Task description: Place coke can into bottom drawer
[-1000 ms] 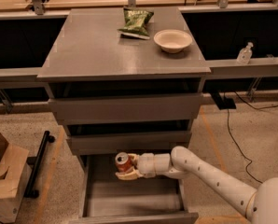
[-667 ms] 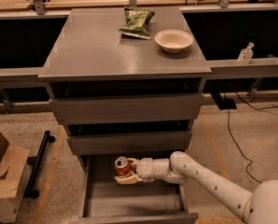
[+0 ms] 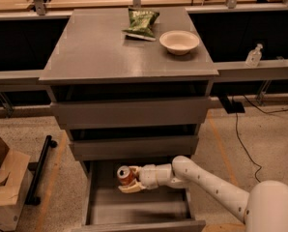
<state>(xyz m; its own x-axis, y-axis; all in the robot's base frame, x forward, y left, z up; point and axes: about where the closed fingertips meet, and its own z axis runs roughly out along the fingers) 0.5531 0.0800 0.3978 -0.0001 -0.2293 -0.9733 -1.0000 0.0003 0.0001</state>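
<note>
Next, my gripper lets go of the coke can near the middle of the open bottom drawer's inside (image 3: 131, 200).
The coke can (image 3: 125, 175), red with a silver top, is held tilted in my gripper (image 3: 130, 180) inside the opening of the bottom drawer (image 3: 139, 211). The drawer is pulled out at the foot of the grey cabinet, its floor showing below the can. My white arm (image 3: 207, 182) reaches in from the lower right. The gripper is shut on the can, which hangs a little above the drawer floor near its back left.
The two upper drawers (image 3: 132, 114) are closed. On the cabinet top lie a green chip bag (image 3: 141, 23) and a white bowl (image 3: 179, 41). A cardboard box (image 3: 4, 182) and a black bar (image 3: 39, 168) are on the floor at left. Cables lie on the floor at right.
The gripper with the can has shifted slightly left and down inside the drawer opening. The can stays gripped.
</note>
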